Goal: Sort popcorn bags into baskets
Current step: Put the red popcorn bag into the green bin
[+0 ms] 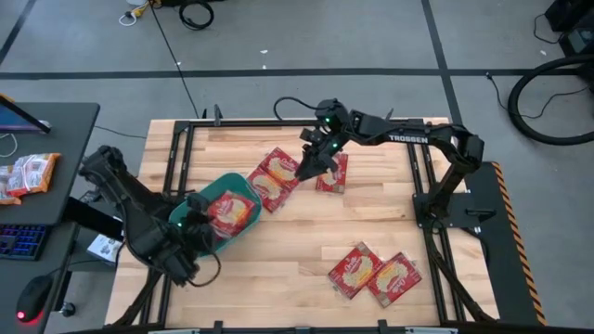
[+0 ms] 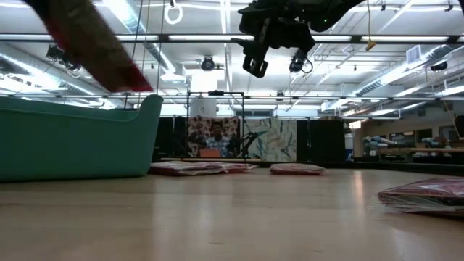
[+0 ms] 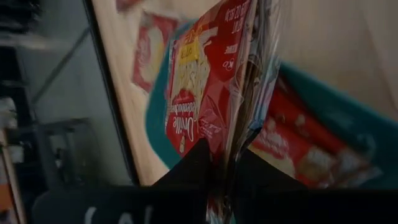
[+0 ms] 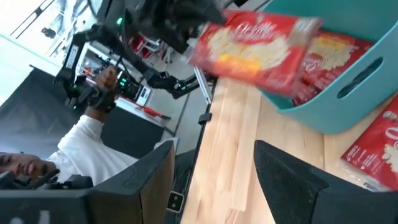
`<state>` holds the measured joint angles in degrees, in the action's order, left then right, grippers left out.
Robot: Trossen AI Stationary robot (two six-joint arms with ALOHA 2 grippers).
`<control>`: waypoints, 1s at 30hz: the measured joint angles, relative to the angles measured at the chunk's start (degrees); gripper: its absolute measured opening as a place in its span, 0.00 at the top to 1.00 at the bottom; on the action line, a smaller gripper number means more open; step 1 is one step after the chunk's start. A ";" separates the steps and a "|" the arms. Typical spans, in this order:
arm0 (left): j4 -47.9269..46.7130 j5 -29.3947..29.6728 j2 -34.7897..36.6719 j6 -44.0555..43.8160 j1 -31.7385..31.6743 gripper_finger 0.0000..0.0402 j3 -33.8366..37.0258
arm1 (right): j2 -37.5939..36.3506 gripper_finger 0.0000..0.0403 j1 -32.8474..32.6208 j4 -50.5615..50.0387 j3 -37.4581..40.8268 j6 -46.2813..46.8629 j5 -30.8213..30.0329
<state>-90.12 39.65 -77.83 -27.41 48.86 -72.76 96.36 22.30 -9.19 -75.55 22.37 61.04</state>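
The popcorn bag slants over the teal basket's rim, held by one end in my left gripper, so next I let go, grip nearer its middle [image 4: 254,51] and settle it inside.
A teal basket [image 1: 215,186] stands at the table's left with red popcorn bags inside [image 3: 292,134]. Above it my left gripper [image 1: 198,221] is shut on one popcorn bag [image 1: 234,213], which also shows in the right wrist view [image 4: 261,46] and at the low view's upper left [image 2: 87,43]. My right gripper [image 4: 214,180] hangs open and empty high above the far-middle bags [image 1: 275,176] [image 1: 332,173]. Two more bags [image 1: 356,269] [image 1: 397,280] lie flat near the front right. My left gripper pinches the bag's edge [image 3: 231,146] between its two fingers, which slant down from the table's near left side. The bag is lifted clear, tilted and edge-on to the wrist camera, over the basket's near right part.
A dark side table [image 1: 56,139] at the left carries a keyboard, a mouse and snack packets [image 1: 28,174]. A person in a white sleeve [image 4: 81,149] sits beyond the table's near side. Bare wood lies at the table's middle and near edge [image 1: 278,269].
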 joint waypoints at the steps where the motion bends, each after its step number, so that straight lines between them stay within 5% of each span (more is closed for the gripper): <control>1: 0.03 -0.30 0.70 -0.48 -0.01 0.89 1.43 | 0.00 0.44 -0.17 -0.04 0.00 -0.06 -0.01; 9: 0.26 -1.72 1.93 6.90 -0.48 0.89 10.12 | 0.00 0.44 -0.13 0.04 0.00 -0.04 -3.06; 14: 1.44 -11.70 1.92 5.30 -0.20 0.86 12.15 | 0.00 0.44 -0.17 0.03 0.00 -0.06 -3.05; 19: 1.64 -13.27 4.40 0.94 1.21 0.78 9.39 | 0.00 0.44 -0.17 0.02 0.00 -0.02 -3.06; 26: 0.08 -27.14 6.71 -7.06 2.14 0.63 6.93 | 0.00 0.44 -0.81 -0.04 0.00 0.77 -3.12; 30: 1.44 -20.85 6.74 -12.72 2.12 0.61 4.88 | 0.00 0.44 -1.44 -0.36 0.00 -0.54 -5.96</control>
<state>-88.68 18.80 -71.09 -40.13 50.99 -67.88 96.36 20.86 -9.55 -75.55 21.83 55.08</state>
